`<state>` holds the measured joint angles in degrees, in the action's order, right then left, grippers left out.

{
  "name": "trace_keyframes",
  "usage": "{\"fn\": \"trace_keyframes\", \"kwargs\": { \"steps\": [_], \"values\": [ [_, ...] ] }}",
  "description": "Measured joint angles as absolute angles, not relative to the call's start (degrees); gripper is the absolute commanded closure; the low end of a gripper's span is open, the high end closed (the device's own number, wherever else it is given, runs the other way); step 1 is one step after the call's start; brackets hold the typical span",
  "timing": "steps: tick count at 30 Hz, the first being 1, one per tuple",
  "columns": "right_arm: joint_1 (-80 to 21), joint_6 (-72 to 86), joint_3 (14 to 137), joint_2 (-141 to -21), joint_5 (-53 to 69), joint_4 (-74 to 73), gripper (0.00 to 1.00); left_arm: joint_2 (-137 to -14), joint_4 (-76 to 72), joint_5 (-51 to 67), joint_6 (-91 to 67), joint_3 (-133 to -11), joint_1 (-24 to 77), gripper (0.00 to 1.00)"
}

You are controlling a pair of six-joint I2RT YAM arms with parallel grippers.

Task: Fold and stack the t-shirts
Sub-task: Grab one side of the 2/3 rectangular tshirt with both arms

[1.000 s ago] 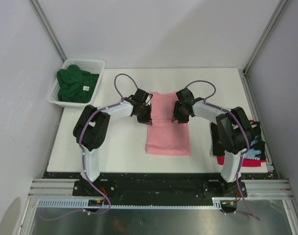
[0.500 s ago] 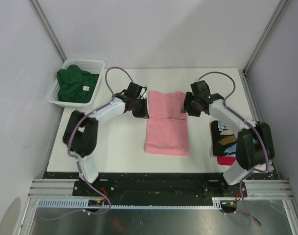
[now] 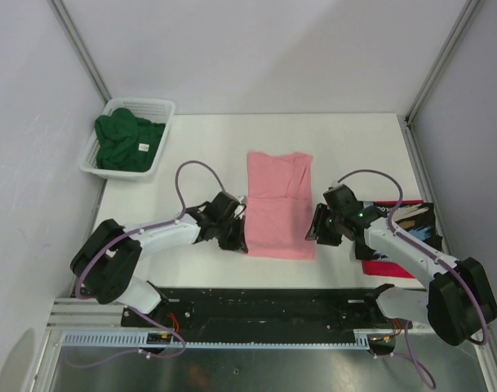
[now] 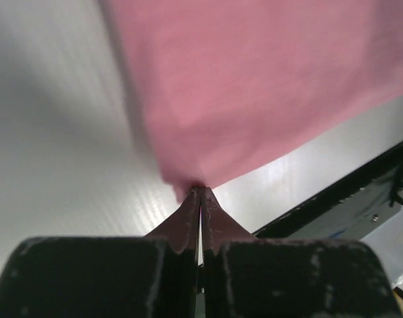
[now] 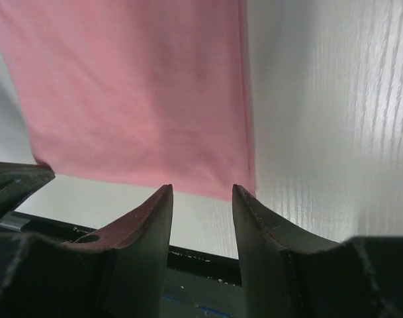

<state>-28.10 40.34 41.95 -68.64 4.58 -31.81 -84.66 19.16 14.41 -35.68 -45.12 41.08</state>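
Next, my left gripper opens and takes the corner's point (image 4: 179, 193) deeper before lifting, because it pinches only the hem's edge beside the salmon-pink t-shirt's corner.
The salmon-pink t-shirt (image 3: 278, 204) lies on the white table as a long folded strip. My left gripper (image 3: 237, 237) is at its near left corner. In the left wrist view the jaws (image 4: 200, 192) are shut, with the pink cloth (image 4: 254, 86) drawn to a point at their tips. My right gripper (image 3: 317, 229) is at the near right corner. In the right wrist view it (image 5: 201, 192) is open, with the shirt's hem (image 5: 188, 175) just beyond the tips. The dark green t-shirt (image 3: 124, 144) fills the basket. The black printed t-shirt (image 3: 399, 222) lies on the red one (image 3: 388, 269) at the right edge.
The white mesh basket (image 3: 142, 104) stands at the far left corner of the table (image 3: 354, 147). The black front rail (image 3: 272, 294) runs just below the shirt's near hem. Grey walls with metal posts enclose the table on three sides.
Both grippers have moved from the far half of the pink shirt down to its near corners. The arms now reach low along the front edge. The shirt lies about where it was.
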Motion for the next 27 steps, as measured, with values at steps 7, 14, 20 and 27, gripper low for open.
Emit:
{"fn": "trace_keyframes", "kwargs": {
  "steps": [7,14,20,27],
  "values": [
    [-29.89,42.17,38.85,-68.45,3.99,-31.4,0.54,-85.45,15.57,13.67,-39.55,-38.98,41.15,0.97],
    [-29.95,42.48,36.45,-68.05,2.63,-31.51,0.54,-82.06,14.39,13.74,-40.14,-38.98,41.15,0.95],
    [-30.15,43.13,34.33,-67.79,2.24,-31.2,0.54,-77.38,14.06,13.69,-40.53,-37.65,41.15,0.94],
    [-32.05,44.82,32.1,-67.9,2.24,-29.71,0.64,-74.35,14.5,10.7,-41.12,-34.2,41.12,0.83]
  ]
}}
